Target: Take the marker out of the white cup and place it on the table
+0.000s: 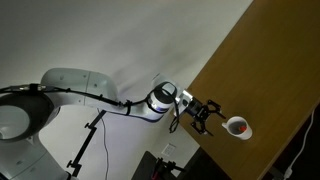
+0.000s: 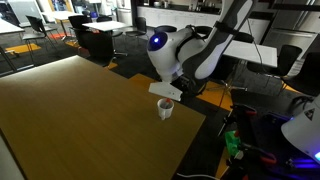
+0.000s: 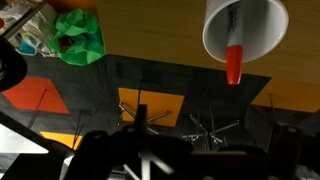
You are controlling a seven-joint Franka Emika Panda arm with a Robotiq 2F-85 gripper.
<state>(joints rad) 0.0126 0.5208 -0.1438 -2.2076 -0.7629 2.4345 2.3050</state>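
Note:
The marker's red end (image 1: 241, 127) (image 3: 234, 66) sticks out beyond the white cup's rim. I move my gripper to that end next and close it there.
The white cup (image 1: 240, 129) stands on the brown wooden table (image 1: 270, 70) near its edge, and shows in both exterior views (image 2: 166, 110). The red marker (image 1: 241, 129) sits in the cup. In the wrist view the cup (image 3: 250, 25) is at the top right, with the marker (image 3: 233, 63) sticking out past its rim. My gripper (image 1: 206, 115) is open and empty, a short way from the cup at the table's edge. In the wrist view its fingers (image 3: 190, 155) are dark, blurred shapes at the bottom.
The table (image 2: 70, 120) stretches wide beyond the cup. A green bag-like object (image 3: 78, 35) lies at the wrist view's top left. Office chairs and desks (image 2: 95, 35) stand behind the robot. A stand (image 1: 90, 140) is below the arm.

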